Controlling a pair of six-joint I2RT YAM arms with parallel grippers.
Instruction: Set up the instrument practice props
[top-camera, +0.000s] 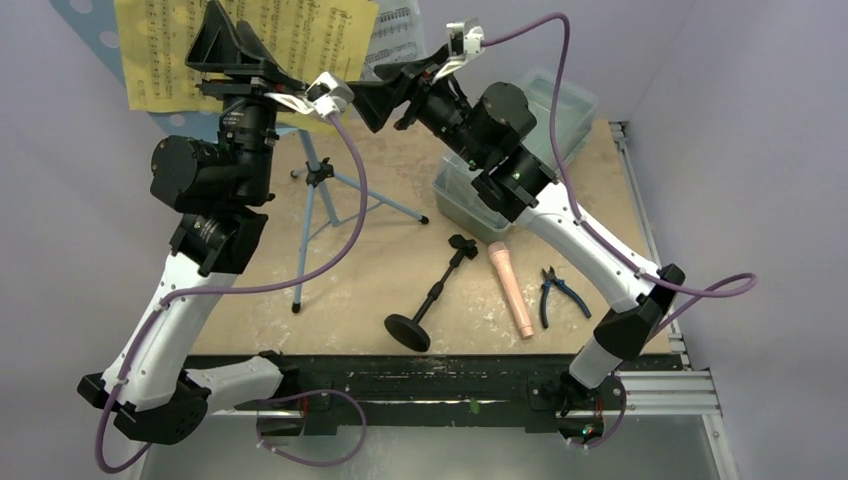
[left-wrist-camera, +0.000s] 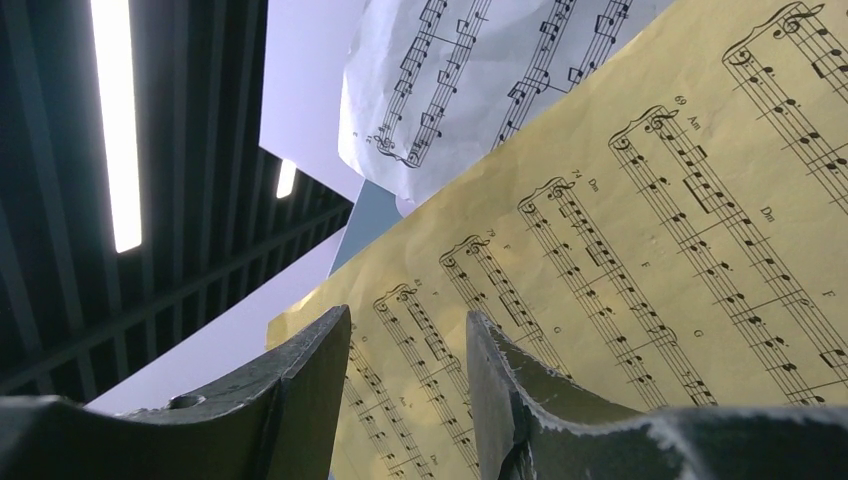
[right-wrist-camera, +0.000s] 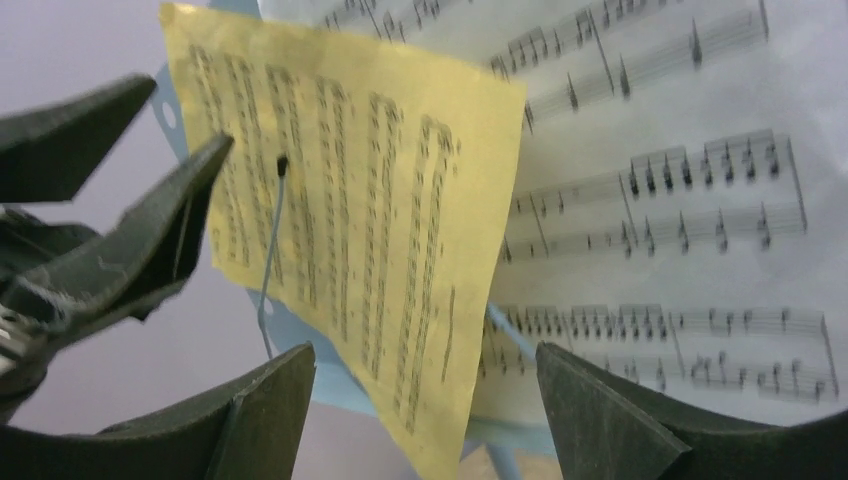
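Note:
The yellow sheet's edge lies over the stand's light blue wire arm, so my right gripper will pinch that edge (right-wrist-camera: 478, 335) and work it behind the wire arm.
The light blue music stand (top-camera: 316, 190) stands on its tripod at the back left, and its perforated desk (top-camera: 88, 28) holds a yellow music sheet (top-camera: 160, 50) and a white one (top-camera: 396, 28). My left gripper (top-camera: 232, 40) is raised in front of the yellow sheet (left-wrist-camera: 640, 260), open and holding nothing. My right gripper (top-camera: 366, 105) is wide open, facing the yellow sheet's lower edge (right-wrist-camera: 380, 230) and the white sheet (right-wrist-camera: 680, 200). The black mic stand (top-camera: 432, 295) lies on the table. The peach-pink microphone (top-camera: 511, 290) lies beside it.
A clear plastic box (top-camera: 530, 140) sits under my right arm at the back right. Blue-handled pliers (top-camera: 556, 295) lie right of the microphone. The stand's tripod legs (top-camera: 385, 205) spread across the left middle of the table. The left gripper's fingers (right-wrist-camera: 130, 235) show in the right wrist view.

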